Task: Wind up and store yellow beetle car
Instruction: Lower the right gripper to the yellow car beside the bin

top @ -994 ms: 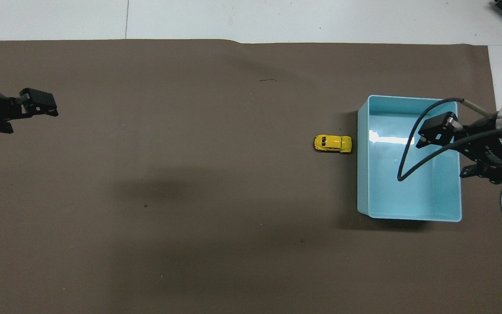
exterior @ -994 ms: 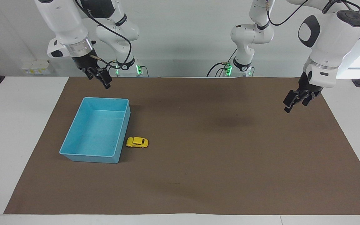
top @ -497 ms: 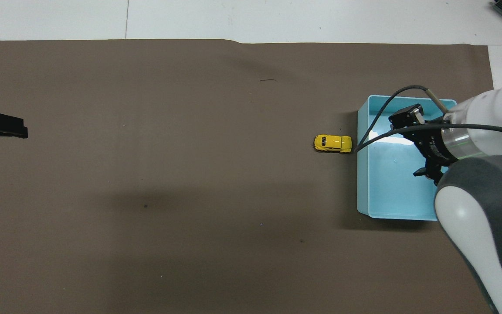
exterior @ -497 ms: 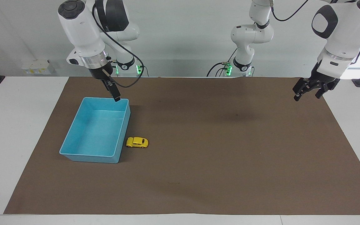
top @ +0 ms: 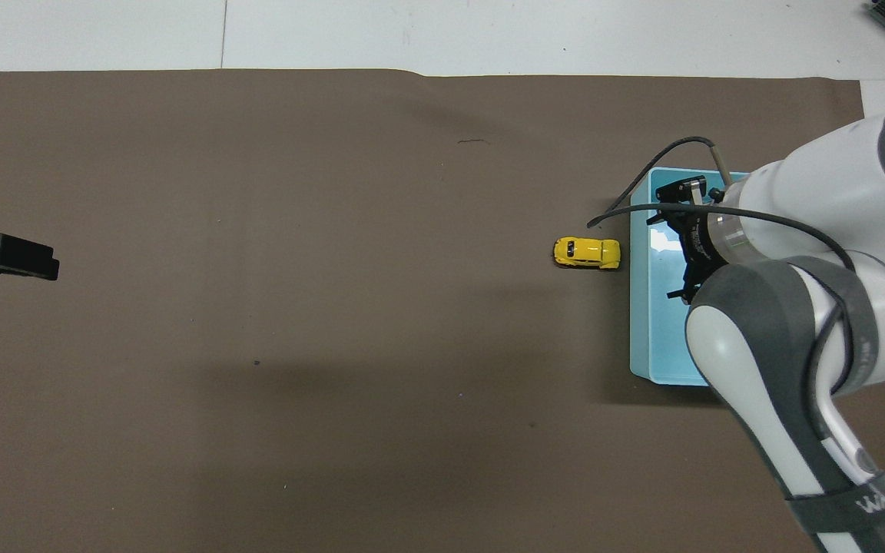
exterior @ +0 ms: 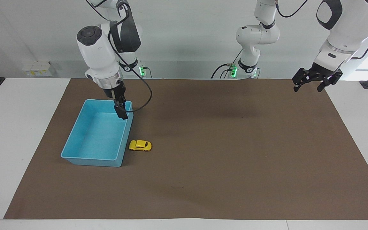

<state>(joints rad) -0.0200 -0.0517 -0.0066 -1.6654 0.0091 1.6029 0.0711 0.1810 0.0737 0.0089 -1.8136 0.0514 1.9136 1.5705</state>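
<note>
The robot's right gripper should next go to the yellow beetle car and grab its end (top: 608, 254) beside the blue bin.
The yellow beetle car (exterior: 140, 145) stands on the brown mat, close beside the blue bin (exterior: 91, 161), on the side toward the left arm's end. It also shows in the overhead view (top: 586, 253), next to the bin's wall (top: 641, 322). My right gripper (exterior: 122, 114) hangs over the bin's edge on the car's side; in the overhead view (top: 684, 238) the arm covers much of the bin. My left gripper (exterior: 308, 87) is open and empty, raised over the mat's edge at the left arm's end (top: 20, 258).
The brown mat (exterior: 235, 153) covers most of the white table. The bin holds nothing that I can see. A black cable (top: 646, 209) loops from the right wrist over the bin's edge.
My right arm has swung out over the bin and lowered toward its edge near the car. My left gripper has risen and drawn back toward the robots. The car and bin have not moved.
</note>
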